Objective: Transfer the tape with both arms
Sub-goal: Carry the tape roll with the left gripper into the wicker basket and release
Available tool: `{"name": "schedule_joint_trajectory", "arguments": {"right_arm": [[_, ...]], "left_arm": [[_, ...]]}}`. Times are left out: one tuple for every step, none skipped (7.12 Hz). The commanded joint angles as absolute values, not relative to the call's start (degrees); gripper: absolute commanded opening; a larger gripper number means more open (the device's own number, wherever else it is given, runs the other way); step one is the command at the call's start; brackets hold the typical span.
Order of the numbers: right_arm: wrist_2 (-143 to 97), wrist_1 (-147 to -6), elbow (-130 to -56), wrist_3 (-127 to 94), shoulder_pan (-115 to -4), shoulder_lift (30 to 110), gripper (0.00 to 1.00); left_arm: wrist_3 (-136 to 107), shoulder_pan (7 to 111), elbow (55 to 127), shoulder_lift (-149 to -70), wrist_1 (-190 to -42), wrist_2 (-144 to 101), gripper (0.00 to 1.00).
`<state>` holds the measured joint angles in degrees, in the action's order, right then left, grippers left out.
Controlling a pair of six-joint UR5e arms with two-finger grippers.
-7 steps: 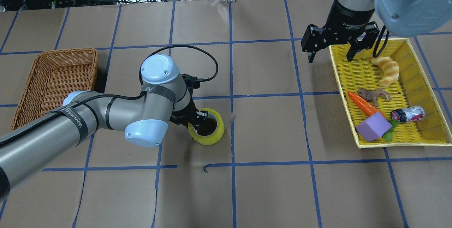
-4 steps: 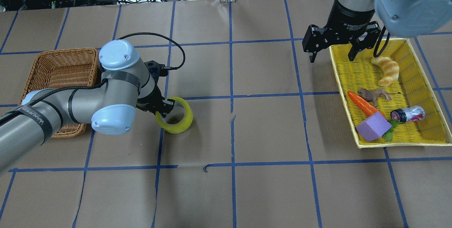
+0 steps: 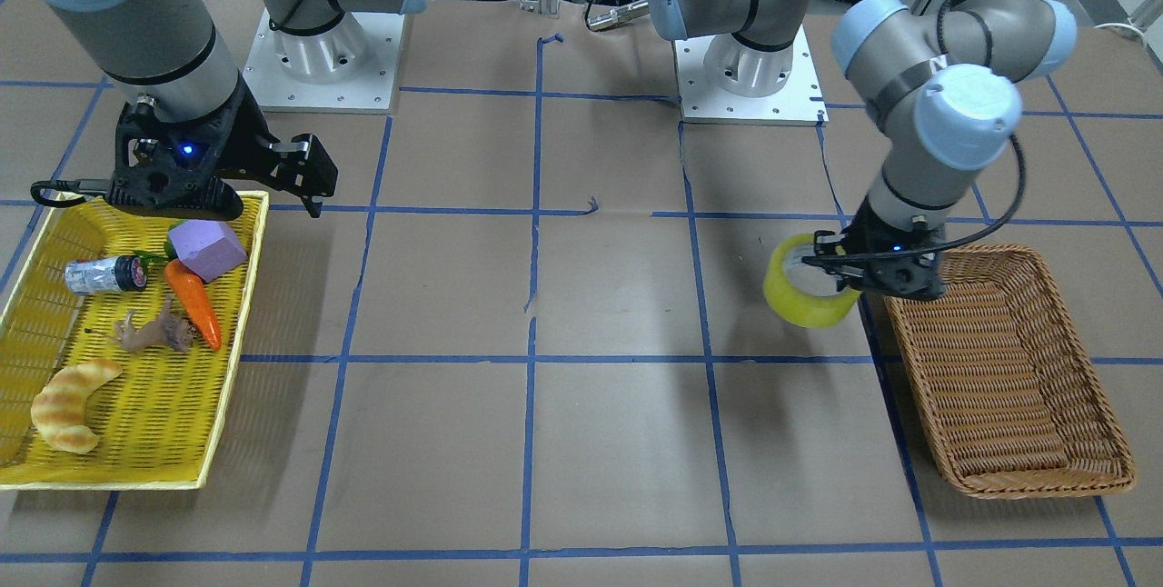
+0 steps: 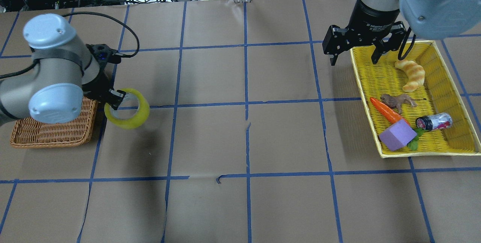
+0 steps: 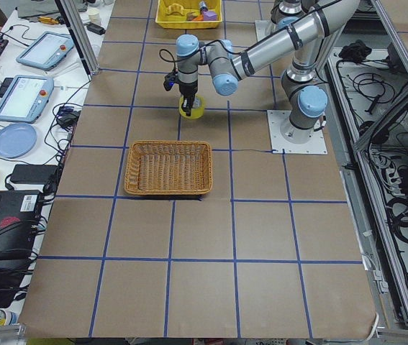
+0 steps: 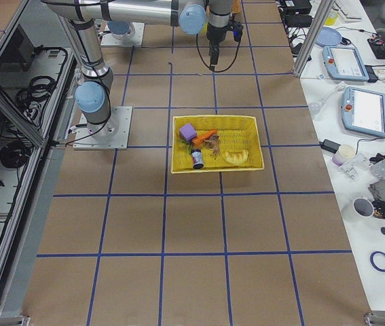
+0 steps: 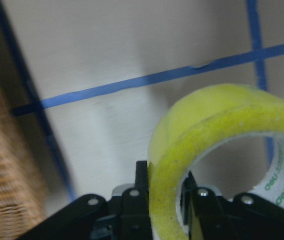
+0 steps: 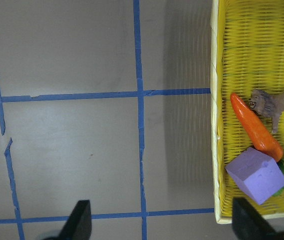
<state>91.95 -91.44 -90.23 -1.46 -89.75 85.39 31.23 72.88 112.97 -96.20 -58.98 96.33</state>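
My left gripper should release the yellow tape roll inside the wicker basket, in the half (image 3: 996, 330) nearest my arm bases.
The yellow tape roll (image 4: 127, 114) hangs tilted above the table, just right of the wicker basket (image 4: 56, 130). My left gripper (image 4: 114, 100) is shut on the roll's wall, one finger inside the ring and one outside, as the left wrist view shows (image 7: 164, 195). The tape also shows in the front view (image 3: 804, 292), the left wrist view (image 7: 202, 130) and the left side view (image 5: 191, 108). My right gripper (image 4: 353, 60) is open and empty, above the far left corner of the yellow tray (image 4: 379, 77). Its fingertips frame the right wrist view (image 8: 163, 225).
The wicker basket (image 3: 999, 369) holds nothing that I can see. The yellow tray (image 3: 136, 423) holds a croissant (image 4: 411, 73), a carrot (image 4: 385, 110), a toy lion (image 4: 398, 100), a purple block (image 4: 400, 134) and a small can (image 4: 434, 121). Blue tape lines grid the brown table.
My left arm has carried the tape from the table's middle leftward to beside the wicker basket. The right arm has barely moved.
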Motion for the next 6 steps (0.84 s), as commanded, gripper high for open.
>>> {"name": "schedule_joint_trajectory", "arguments": {"right_arm": [[92.0,-91.4,-90.3,-1.6,-89.8,85.4,1.0],[91.9,-91.4,-90.4,-1.6,-89.8,85.4,1.0],[91.8,-91.5,-90.4,-1.6,-89.8,85.4,1.0],[91.9,-91.4,-90.4,-1.5,-89.8,85.5,1.0],[91.8,-91.4,-90.4,-1.5,-89.8,85.5,1.0],[91.8,-91.5,-90.4,-1.6,-89.8,85.4,1.0]], "left_arm": [[48.2,58.1,111.7,-95.9,-59.9,93.5,0.01],[54.6,51.7,111.7,-97.3,-59.2,91.4,0.03],[56.8,48.9,111.3,-98.0,-57.4,91.1,0.03],[60.2,48.4,110.7,-99.7,-53.3,89.6,0.03],[60.3,48.4,110.7,-101.8,-49.4,89.4,0.05],[60.3,48.4,110.7,-104.6,-45.4,86.9,0.06]]}}
